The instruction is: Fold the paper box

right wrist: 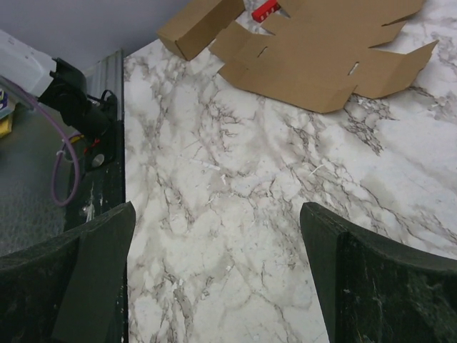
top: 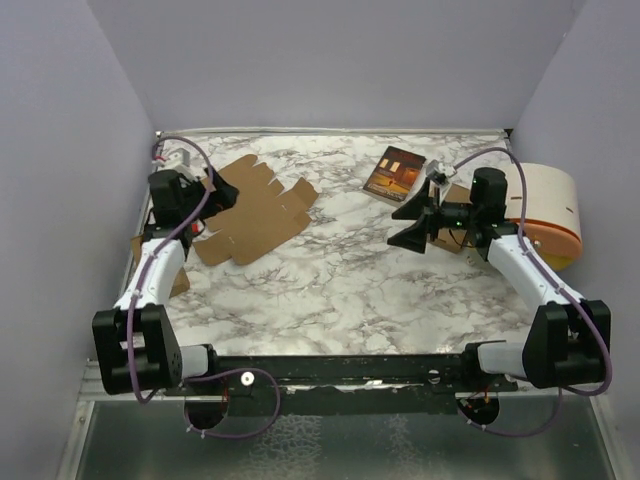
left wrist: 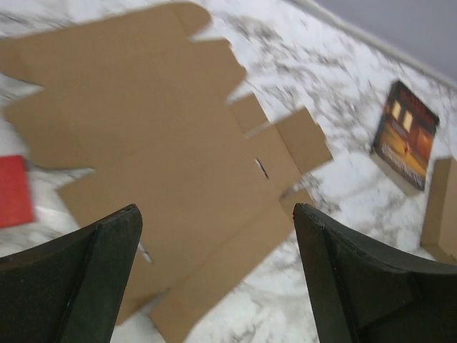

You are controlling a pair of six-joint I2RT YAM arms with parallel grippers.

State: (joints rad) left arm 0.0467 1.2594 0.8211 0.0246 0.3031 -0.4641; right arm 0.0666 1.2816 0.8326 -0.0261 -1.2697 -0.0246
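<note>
The paper box has a side flap [top: 200, 207] [left wrist: 26, 130] nearest the red item. My left gripper should go to that flap next and close there.
The paper box [top: 255, 208] lies flat and unfolded on the marble table at the back left, tan with several flaps and slots. It also shows in the left wrist view [left wrist: 157, 143] and in the right wrist view [right wrist: 328, 50]. My left gripper [top: 225, 195] is open and empty, hovering above the box's left part, with its fingers wide apart over the cardboard's near edge [left wrist: 218, 211]. My right gripper [top: 405, 226] is open and empty over bare marble [right wrist: 218, 207] right of centre, pointing left toward the box and well apart from it.
A dark reddish-brown booklet [top: 393, 172] lies at the back, right of centre. A white drum with an orange band [top: 548, 210] stands at the far right. A small folded cardboard box [right wrist: 200, 25] lies by the left arm, and another [left wrist: 439, 207] near the right arm. A red item [left wrist: 13, 189] lies beside the flat box.
</note>
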